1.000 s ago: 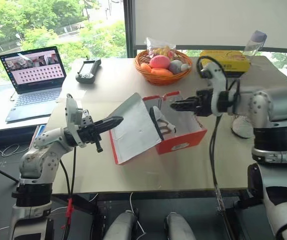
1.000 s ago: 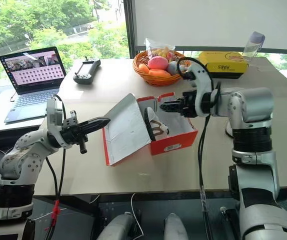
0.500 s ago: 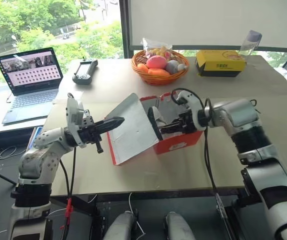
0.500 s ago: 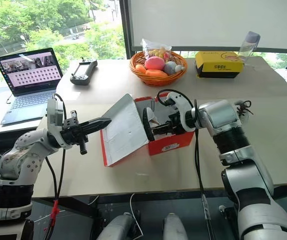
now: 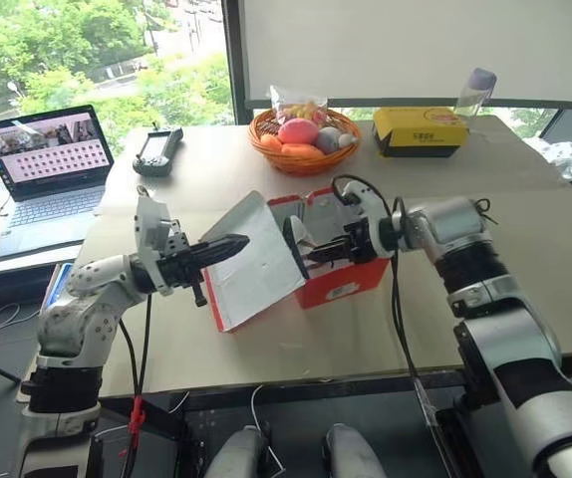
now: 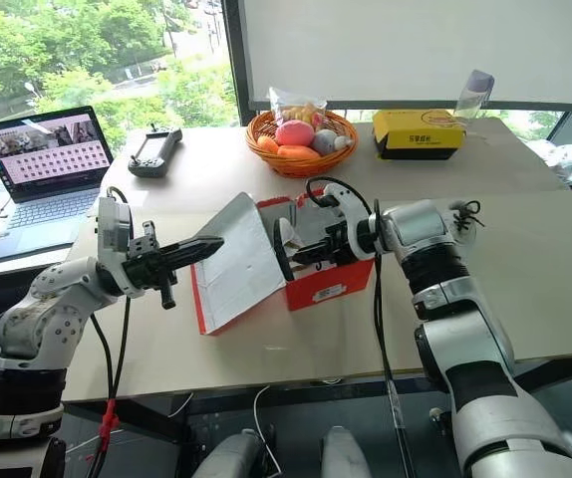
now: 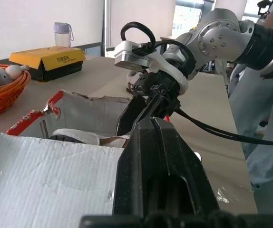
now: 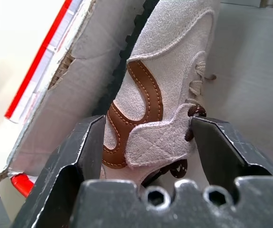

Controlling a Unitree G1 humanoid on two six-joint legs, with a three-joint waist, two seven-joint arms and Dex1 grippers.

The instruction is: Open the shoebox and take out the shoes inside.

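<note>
My right gripper straddles the shoe's strap, with its finger short of the dark sole. It should lift clear and take the shoe closer to the sole (image 8: 113, 94).
The red shoebox (image 5: 351, 289) stands open mid-table, its pale lid (image 5: 256, 264) tilted back to the left. My left gripper (image 5: 234, 242) is shut, and its tip hovers above the lid. One of the shoes (image 8: 160, 71), whitish suede with brown stitched trim and dark laces, lies on its side inside the box, its dark sole (image 5: 294, 237) toward the lid. My right gripper (image 5: 316, 256) reaches down into the box from the right. Its fingers (image 8: 86, 147) are open on both sides of the shoe's upper. A second shoe is hidden.
A laptop (image 5: 42, 164) and a black controller (image 5: 154, 149) lie at the far left. An orange basket of fruit (image 5: 301, 134), a yellow box (image 5: 421, 129) and a bottle (image 5: 473, 92) line the far edge. A person (image 7: 265, 118) stands past the table's right side.
My right gripper has dropped from above the box into it, and its fingers are open around the shoe. The left gripper and lid have stayed put. The camera has shifted.
</note>
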